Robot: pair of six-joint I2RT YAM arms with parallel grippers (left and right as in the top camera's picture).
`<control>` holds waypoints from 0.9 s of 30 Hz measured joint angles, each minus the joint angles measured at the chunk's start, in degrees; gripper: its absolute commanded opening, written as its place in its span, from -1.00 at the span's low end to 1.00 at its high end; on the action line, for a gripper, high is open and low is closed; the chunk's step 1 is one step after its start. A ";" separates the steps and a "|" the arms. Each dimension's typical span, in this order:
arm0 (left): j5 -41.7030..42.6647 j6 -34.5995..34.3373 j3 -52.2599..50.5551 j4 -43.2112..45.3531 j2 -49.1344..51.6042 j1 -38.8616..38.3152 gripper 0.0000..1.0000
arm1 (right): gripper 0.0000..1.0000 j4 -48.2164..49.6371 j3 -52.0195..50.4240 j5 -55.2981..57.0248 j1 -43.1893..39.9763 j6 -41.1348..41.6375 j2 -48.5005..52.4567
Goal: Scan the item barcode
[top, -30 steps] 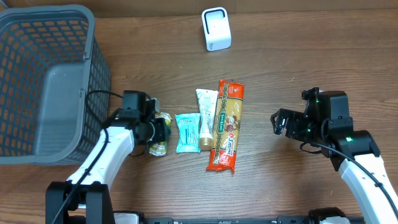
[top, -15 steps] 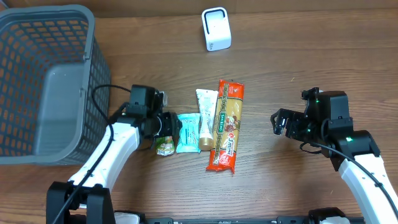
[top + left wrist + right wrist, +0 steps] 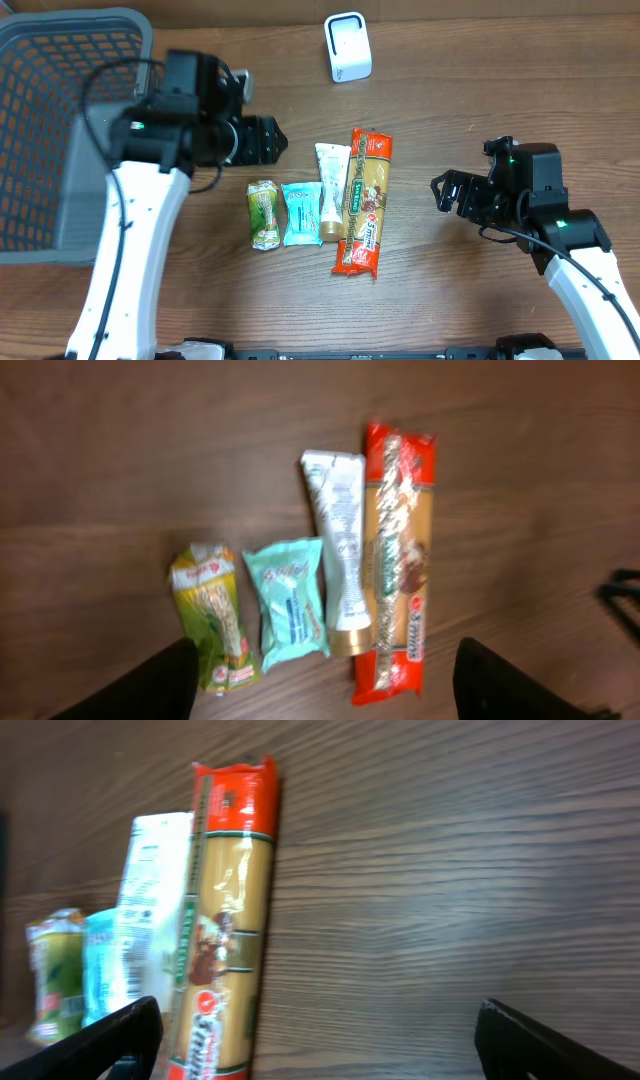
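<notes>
The robot's right gripper will close on the gold middle (image 3: 367,201) (image 3: 222,936) of the long pasta pack, next to the white tube.
Four items lie side by side mid-table: a green packet (image 3: 262,212), a teal packet (image 3: 300,213), a white tube (image 3: 331,190) and a long red-and-gold pasta pack (image 3: 364,200). My left gripper (image 3: 272,140) hangs open and empty above the table, behind and left of the row. Its wrist view looks down on the green packet (image 3: 213,615), teal packet (image 3: 290,605), tube (image 3: 340,545) and pasta pack (image 3: 400,550), with the left gripper (image 3: 325,655) holding nothing. My right gripper (image 3: 448,195) stands open to the right of the row, empty. In its wrist view the right gripper (image 3: 318,1010) faces the pasta pack (image 3: 225,910).
A white scanner (image 3: 347,47) stands at the back centre. A large grey mesh basket (image 3: 40,80) fills the back left corner, right beside my left arm. Bare wood lies between the pasta pack and my right gripper.
My left gripper has opened and let go of the green packet, which now lies beside the teal one. The left arm has risen and drawn back. The right arm has hardly moved.
</notes>
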 measured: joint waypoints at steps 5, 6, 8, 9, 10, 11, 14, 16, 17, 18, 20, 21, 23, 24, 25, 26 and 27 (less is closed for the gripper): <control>-2.54 1.49 16.61 -6.64 -0.24 0.02 0.99 | 0.83 -3.61 1.44 -4.11 0.50 0.28 0.07; -3.52 1.51 19.21 -7.30 -0.44 0.02 1.00 | 0.83 -4.70 2.36 -4.50 1.05 0.24 0.07; -5.75 1.55 22.77 -7.69 -0.85 0.02 1.00 | 0.83 -6.38 5.09 -5.22 2.86 0.48 0.17; -7.04 1.57 23.89 -7.72 -1.05 0.02 1.00 | 0.84 -6.99 6.80 -5.62 3.78 0.70 0.37; -8.17 1.66 24.50 -7.74 -1.27 0.02 0.99 | 0.86 -7.43 8.17 -5.95 4.35 0.85 0.68; -9.18 1.68 24.72 -7.87 -1.38 0.02 0.99 | 0.90 -7.80 9.99 -6.49 5.05 1.03 1.33; -11.61 1.68 24.74 -8.15 -1.36 0.02 1.00 | 0.99 -7.89 13.20 -7.76 6.36 1.33 4.26; -12.46 1.70 24.74 -8.20 -1.18 0.02 1.00 | 0.99 -8.02 13.66 -8.22 6.91 1.53 7.21; -12.76 1.70 24.74 -8.26 -1.14 0.02 1.00 | 0.99 -8.28 13.66 -8.37 7.19 1.53 9.25; -13.03 1.70 24.74 -8.31 -1.11 0.02 0.99 | 0.99 -8.35 13.66 -8.44 7.50 1.57 11.69; -13.40 1.70 24.74 -8.33 -1.09 0.02 1.00 | 0.99 -8.07 13.66 -8.57 8.11 1.73 16.57; -13.49 1.70 24.74 -8.35 -1.07 0.02 1.00 | 0.99 -7.74 13.66 -8.57 8.52 1.77 19.34; -14.25 1.70 24.74 -8.70 -1.07 0.02 1.00 | 0.99 -6.47 13.66 -8.79 9.90 2.29 25.35; -14.78 1.86 24.74 -8.85 -1.07 0.02 1.00 | 0.99 -5.55 13.64 -8.92 10.64 2.69 27.36; -15.78 2.45 24.74 -9.09 -1.07 0.00 1.00 | 0.99 -4.42 13.64 -9.18 11.32 3.10 29.07; -16.65 2.84 24.74 -9.11 -1.07 0.00 0.99 | 0.99 -3.58 13.64 -9.38 11.87 3.45 30.32; -17.81 3.21 24.74 -9.11 -1.07 0.02 1.00 | 0.99 -2.78 13.64 -9.64 12.61 4.09 31.82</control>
